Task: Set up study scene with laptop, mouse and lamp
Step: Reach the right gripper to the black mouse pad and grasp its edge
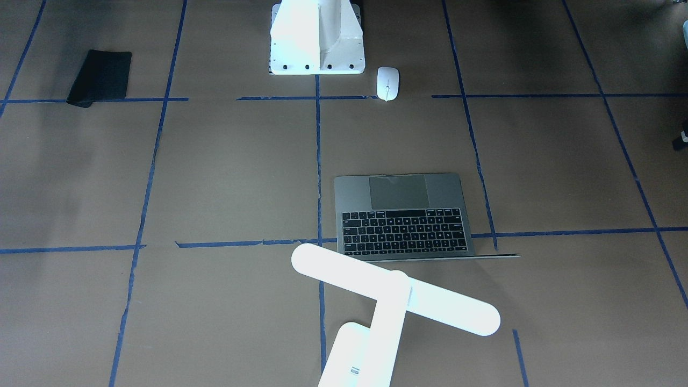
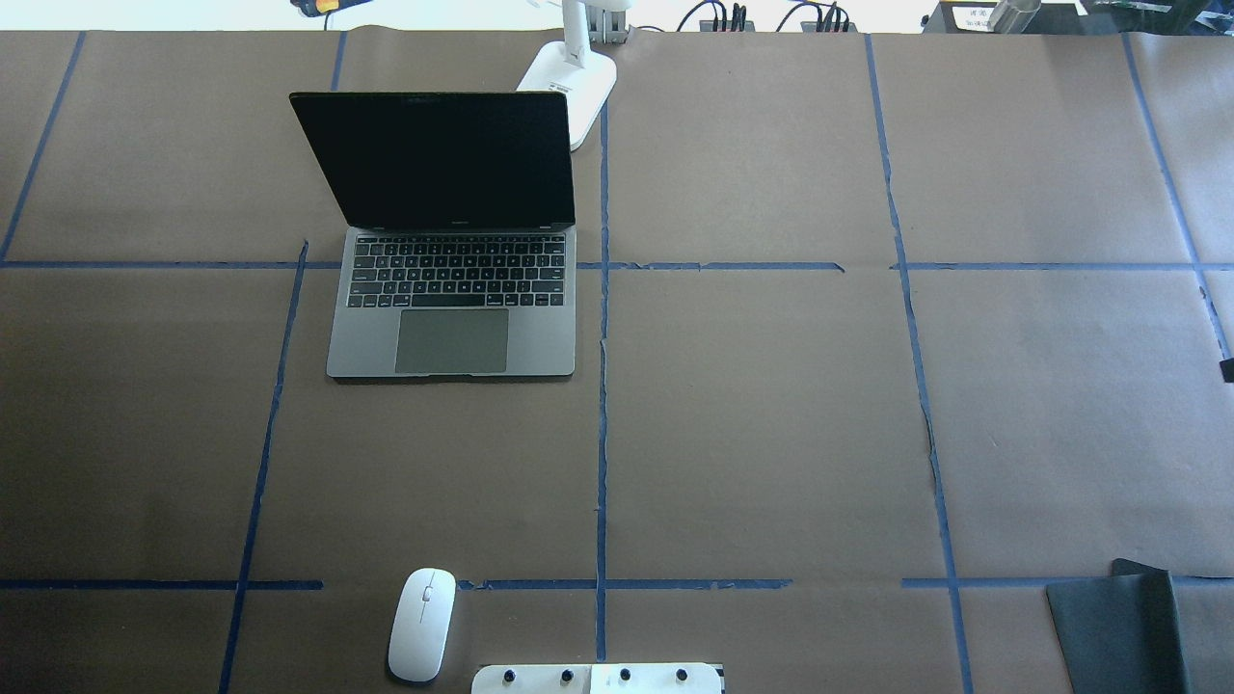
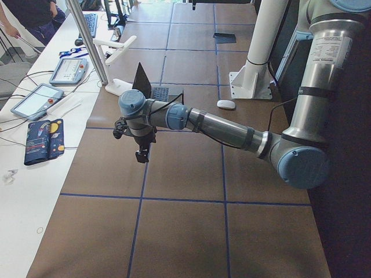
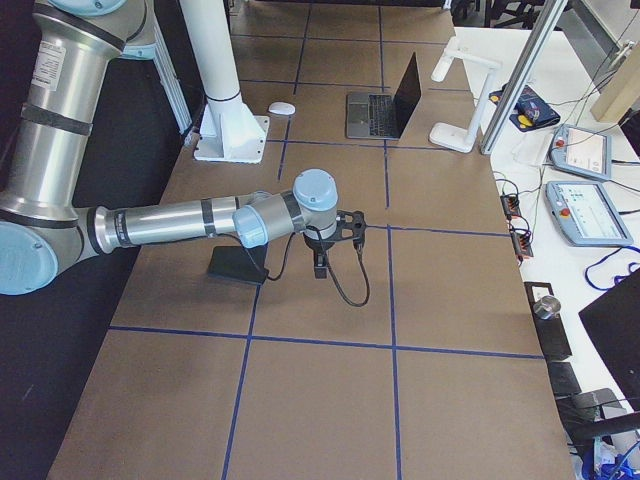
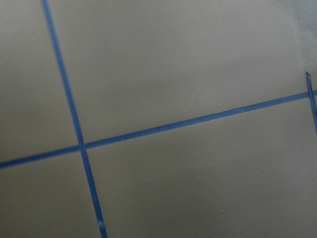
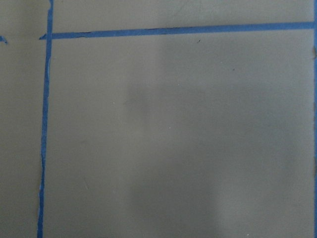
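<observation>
My right gripper should grab the folded edge (image 1: 78, 81) of the black mat, on the side that faces away from the white pedestal.
The laptop (image 2: 451, 328) stands open on the far left part of the table, screen dark, and also shows in the front view (image 1: 403, 215). The white lamp (image 1: 395, 295) stands just behind it, with its base (image 2: 569, 82) at the far edge. The white mouse (image 2: 421, 625) lies near the robot's base, left of centre. My left gripper (image 3: 141, 153) hangs over bare table at the robot's left end, far from all three. My right gripper (image 4: 319, 266) hangs over the table at the right end. The side views show them, and the right one is open, but I cannot tell if the left one is open or shut. Both wrist views show only brown paper and blue tape.
A black mat (image 2: 1118, 627) lies at the near right corner, close under my right arm (image 4: 180, 222). The white pedestal (image 1: 317, 54) stands at the robot's edge beside the mouse. Tablets and cables (image 4: 580, 200) lie on the side bench beyond the table's far edge.
</observation>
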`<action>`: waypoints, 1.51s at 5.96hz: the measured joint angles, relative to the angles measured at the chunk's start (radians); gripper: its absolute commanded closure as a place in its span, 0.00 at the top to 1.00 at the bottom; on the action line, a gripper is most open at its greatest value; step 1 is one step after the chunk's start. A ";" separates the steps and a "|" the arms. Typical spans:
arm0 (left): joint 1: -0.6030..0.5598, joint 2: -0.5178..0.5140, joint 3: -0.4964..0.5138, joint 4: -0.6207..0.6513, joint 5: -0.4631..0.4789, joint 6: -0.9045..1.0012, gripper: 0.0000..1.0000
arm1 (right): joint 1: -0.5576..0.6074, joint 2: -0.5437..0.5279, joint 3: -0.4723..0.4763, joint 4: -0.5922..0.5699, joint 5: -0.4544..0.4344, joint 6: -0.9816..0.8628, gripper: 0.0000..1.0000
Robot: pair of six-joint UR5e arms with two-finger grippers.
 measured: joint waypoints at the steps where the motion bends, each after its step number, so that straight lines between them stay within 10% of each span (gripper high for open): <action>1: -0.001 0.017 -0.022 0.000 0.000 -0.006 1.00 | -0.082 -0.065 0.002 0.150 -0.040 0.135 1.00; 5: 0.003 0.031 -0.031 -0.004 0.004 -0.005 1.00 | -0.491 -0.235 -0.052 0.566 -0.357 0.569 1.00; 9: 0.003 0.037 -0.035 -0.004 0.005 -0.006 1.00 | -0.781 -0.284 -0.148 0.697 -0.552 0.724 0.97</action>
